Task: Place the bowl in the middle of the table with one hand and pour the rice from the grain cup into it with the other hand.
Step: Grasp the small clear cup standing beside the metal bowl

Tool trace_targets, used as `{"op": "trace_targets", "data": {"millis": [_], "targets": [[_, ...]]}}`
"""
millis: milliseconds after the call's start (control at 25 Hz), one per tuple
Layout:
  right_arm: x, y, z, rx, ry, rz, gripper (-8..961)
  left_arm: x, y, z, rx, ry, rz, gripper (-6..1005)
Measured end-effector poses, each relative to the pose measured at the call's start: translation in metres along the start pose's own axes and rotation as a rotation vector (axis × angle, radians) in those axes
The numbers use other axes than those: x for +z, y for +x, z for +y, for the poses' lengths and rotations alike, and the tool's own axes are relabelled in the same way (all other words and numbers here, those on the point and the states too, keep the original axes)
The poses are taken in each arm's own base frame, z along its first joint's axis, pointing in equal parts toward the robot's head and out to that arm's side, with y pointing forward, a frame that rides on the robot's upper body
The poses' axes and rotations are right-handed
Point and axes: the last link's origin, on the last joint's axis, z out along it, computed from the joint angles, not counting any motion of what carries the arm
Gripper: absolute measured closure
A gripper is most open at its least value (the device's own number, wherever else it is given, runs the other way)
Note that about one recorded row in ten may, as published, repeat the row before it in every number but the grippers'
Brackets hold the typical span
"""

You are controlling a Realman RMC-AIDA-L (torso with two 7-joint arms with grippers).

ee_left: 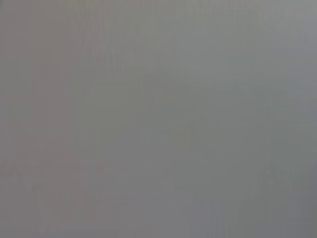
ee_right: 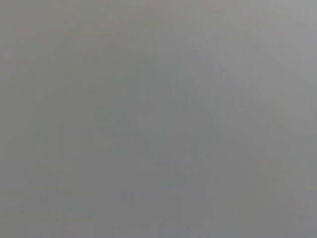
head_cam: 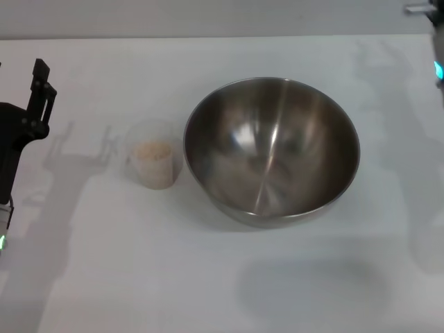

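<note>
I move my left gripper to the grain cup next and close it on the cup's side [head_cam: 133, 157] facing away from the stainless-steel bowl.
The stainless-steel bowl [head_cam: 272, 149] stands upright on the white table [head_cam: 139, 277], a little right of the middle, and is empty inside. The clear grain cup [head_cam: 154, 158] stands just left of it, almost touching its rim, with rice [head_cam: 152, 150] in it. My left gripper [head_cam: 43, 87] is at the table's left edge, well left of the cup, open and empty, its fingers pointing away from me. Only a bit of my right arm [head_cam: 437, 41] shows at the far right corner; its gripper is out of view. Both wrist views show only plain grey.
Bare white tabletop lies in front of the bowl and cup and behind them up to the far edge [head_cam: 208, 37]. Nothing else stands on the table.
</note>
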Motion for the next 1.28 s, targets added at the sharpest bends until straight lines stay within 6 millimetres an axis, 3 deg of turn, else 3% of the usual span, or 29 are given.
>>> {"op": "trace_targets", "data": {"millis": [240, 480, 720, 960, 1280], "targets": [[-0.035, 0.024, -0.046, 0.268, -0.006, 0.017, 519, -0.010, -0.003, 0.003, -0.004, -0.017, -0.026, 334], [-0.060, 0.025, -0.064, 0.196, -0.006, 0.014, 519, -0.021, -0.008, 0.007, -0.006, -0.036, -0.062, 330], [-0.062, 0.026, -0.069, 0.146, -0.005, 0.016, 520, -0.028, -0.024, 0.012, 0.008, -0.078, -0.178, 220], [-0.058, 0.025, -0.069, 0.090, -0.010, 0.016, 520, -0.037, -0.030, 0.019, 0.005, -0.113, -0.228, 172], [-0.058, 0.025, -0.071, 0.066, 0.000, 0.014, 519, -0.041, -0.040, 0.027, 0.003, -0.154, -0.300, 180]]}}
